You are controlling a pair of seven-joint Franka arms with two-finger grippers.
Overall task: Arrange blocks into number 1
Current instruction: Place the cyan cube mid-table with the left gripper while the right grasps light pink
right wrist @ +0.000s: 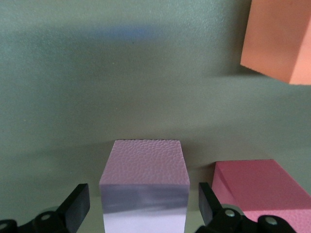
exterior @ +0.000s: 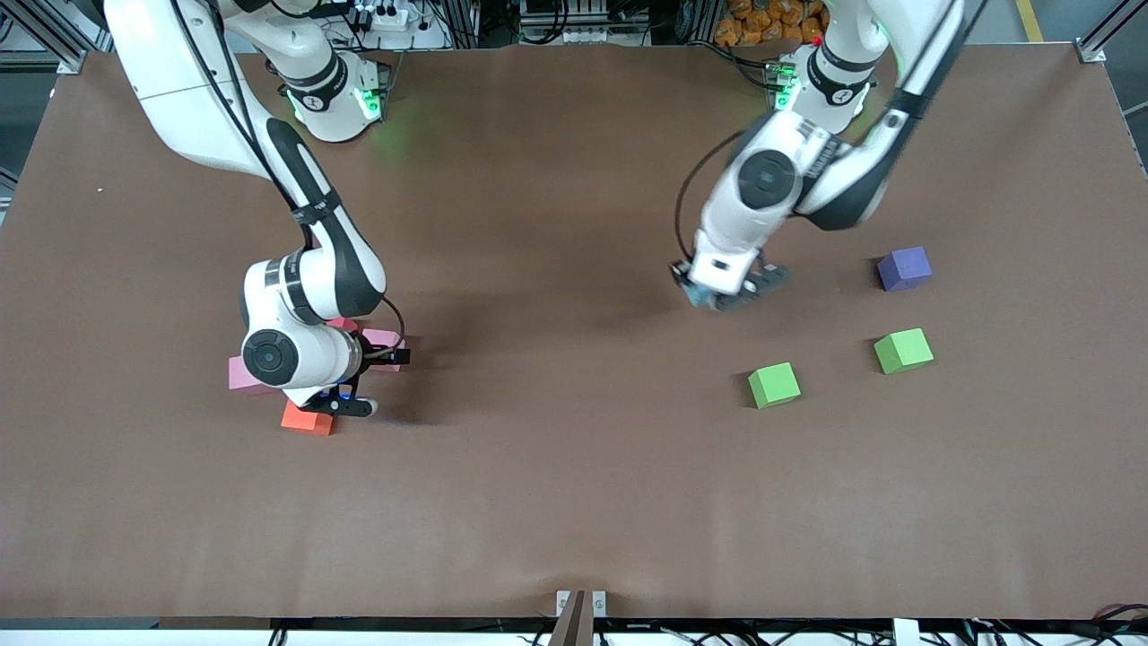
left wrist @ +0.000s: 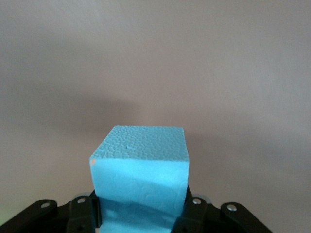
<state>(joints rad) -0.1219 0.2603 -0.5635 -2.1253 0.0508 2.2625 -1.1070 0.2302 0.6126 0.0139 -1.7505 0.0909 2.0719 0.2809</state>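
Observation:
My left gripper is going to set the light blue block down on the bare brown table midway (exterior: pixel 577 177) between the bases of the arms.
My left gripper (exterior: pixel 722 294) (left wrist: pixel 141 209) is shut on a light blue block (left wrist: pixel 141 160) (exterior: pixel 698 295), raised well above the middle of the table toward the left arm's end. My right gripper (exterior: pixel 375 361) (right wrist: pixel 142 195) is open and straddles a pink block (right wrist: pixel 145 170) (exterior: pixel 384 339), with a gap at each finger. Beside that block lies a red block (right wrist: pixel 257 187) (exterior: pixel 343 324). An orange block (right wrist: pixel 279 36) (exterior: pixel 308 419) lies nearer the front camera, and a second pink block (exterior: pixel 244 375) shows partly under the right arm's wrist.
A purple block (exterior: pixel 904 268) and two green blocks (exterior: pixel 903 350) (exterior: pixel 774 385) lie on the brown table (exterior: pixel 556 484) toward the left arm's end. The green ones are nearer the front camera than the purple one.

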